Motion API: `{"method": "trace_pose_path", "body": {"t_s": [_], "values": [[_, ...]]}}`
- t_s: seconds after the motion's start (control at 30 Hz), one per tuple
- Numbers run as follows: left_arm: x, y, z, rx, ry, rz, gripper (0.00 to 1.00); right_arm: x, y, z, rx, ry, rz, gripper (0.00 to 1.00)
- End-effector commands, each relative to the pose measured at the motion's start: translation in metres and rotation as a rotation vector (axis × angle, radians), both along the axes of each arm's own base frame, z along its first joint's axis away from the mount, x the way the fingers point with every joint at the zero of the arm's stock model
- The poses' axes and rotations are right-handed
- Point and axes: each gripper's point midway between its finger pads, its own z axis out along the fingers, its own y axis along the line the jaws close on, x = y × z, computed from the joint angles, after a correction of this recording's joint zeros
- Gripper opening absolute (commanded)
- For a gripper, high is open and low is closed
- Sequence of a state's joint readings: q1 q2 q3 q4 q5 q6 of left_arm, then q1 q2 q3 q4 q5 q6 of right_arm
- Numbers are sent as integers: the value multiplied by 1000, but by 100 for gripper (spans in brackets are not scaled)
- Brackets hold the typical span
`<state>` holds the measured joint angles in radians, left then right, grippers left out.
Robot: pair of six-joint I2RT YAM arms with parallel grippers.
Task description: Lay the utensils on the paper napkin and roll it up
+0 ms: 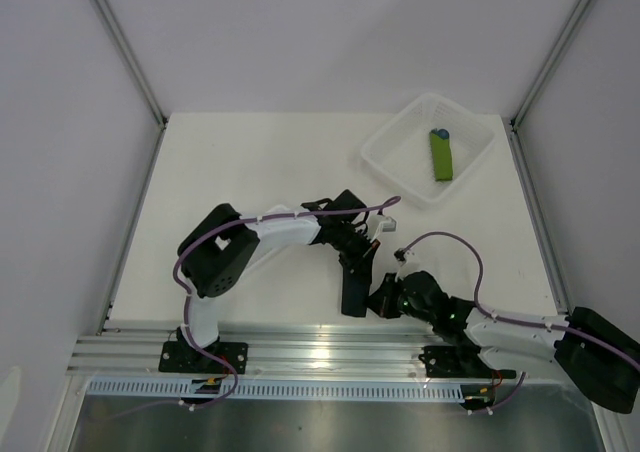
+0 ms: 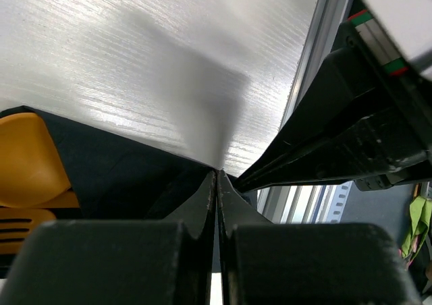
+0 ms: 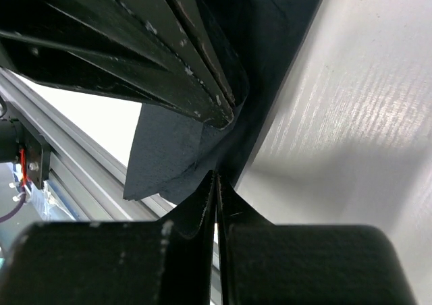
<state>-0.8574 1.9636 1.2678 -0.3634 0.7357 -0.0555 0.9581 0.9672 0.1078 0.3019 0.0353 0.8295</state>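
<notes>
My right gripper is at the napkin's edge near the napkin's front end, so it should open and grab the napkin's fold closer to my left gripper [image 3: 253, 126].
The black paper napkin [image 1: 353, 292] lies partly folded near the table's front edge, between my two grippers. In the left wrist view it [image 2: 115, 177] covers most of the orange utensils [image 2: 27, 167]; a spoon bowl and fork tines stick out at the left. My left gripper [image 1: 352, 262] is shut, its tips [image 2: 217, 175] on a lifted fold of the napkin. My right gripper [image 1: 376, 300] is shut, its tips [image 3: 216, 177] at the napkin's edge [image 3: 169, 156], just below the left gripper's fingers [image 3: 169, 62].
A clear plastic basket [image 1: 372, 154] stands at the back right with a green rolled bundle [image 1: 442, 157] with a blue tip in it. The aluminium rail [image 1: 300, 352] runs along the table's front edge, just in front of the napkin.
</notes>
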Motion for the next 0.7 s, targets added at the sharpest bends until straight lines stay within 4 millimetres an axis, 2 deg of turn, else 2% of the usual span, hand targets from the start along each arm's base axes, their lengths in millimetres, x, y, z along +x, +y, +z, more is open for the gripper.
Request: {"method": "trace_pose_path", "body": {"t_s": [0.0, 0.27, 0.4, 0.5, 0.6, 0.67], "values": [[11, -4, 14, -43, -36, 15, 1, 3, 10, 8, 39, -36, 28, 1], [10, -6, 18, -56, -21, 17, 1, 11, 2, -9, -11, -15, -22, 1], [1, -11, 34, -104, -10, 6, 1, 10, -8, -25, -57, 18, -34, 0], [-1, -17, 41, -125, -19, -8, 1, 9, -11, -28, -72, 27, -36, 0], [0, -23, 39, -123, 1, -10, 1, 11, -10, -26, -83, 20, -33, 0], [-2, -26, 30, -107, 20, -13, 1, 11, -10, -25, -90, 17, -29, 0]]}}
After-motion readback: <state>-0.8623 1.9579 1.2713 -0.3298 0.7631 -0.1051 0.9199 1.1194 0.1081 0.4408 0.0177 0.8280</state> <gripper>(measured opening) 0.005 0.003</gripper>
